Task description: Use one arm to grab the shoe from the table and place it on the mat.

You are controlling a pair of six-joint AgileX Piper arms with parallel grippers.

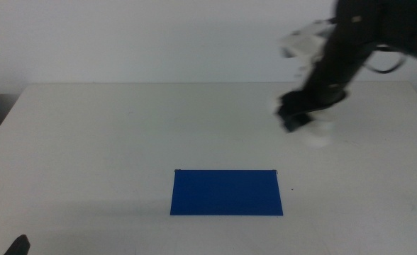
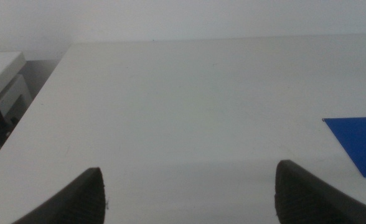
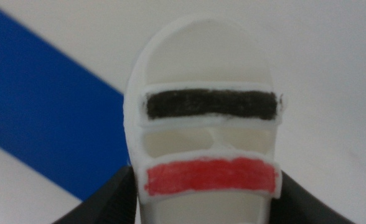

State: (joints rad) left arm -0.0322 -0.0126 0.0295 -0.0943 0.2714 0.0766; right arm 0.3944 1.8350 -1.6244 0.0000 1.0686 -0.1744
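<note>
Next, my right gripper lets go of the shoe around the middle of the blue mat [image 1: 223, 187], a little toward the mat's far edge.
My right arm [image 1: 350, 49] comes in from the upper right, blurred. Its gripper [image 1: 297, 113] is shut on the shoe [image 1: 319, 133], a white blur over the table [image 1: 123, 127], right of and beyond the blue mat [image 1: 226, 192]. In the right wrist view the dark jaws press both sides of the shoe [image 3: 201, 124] near its red strap, with a black strap further out; the gripper [image 3: 205, 208] holds it with the mat [image 3: 40, 118] off to one side. My left gripper [image 2: 189, 199] is open and empty, low at the table's near left corner [image 1: 17, 246].
The mat's corner also shows in the left wrist view [image 2: 357, 143]. A pale cabinet or box [image 2: 2, 81] stands off the table's left edge. A white wall runs behind the table.
</note>
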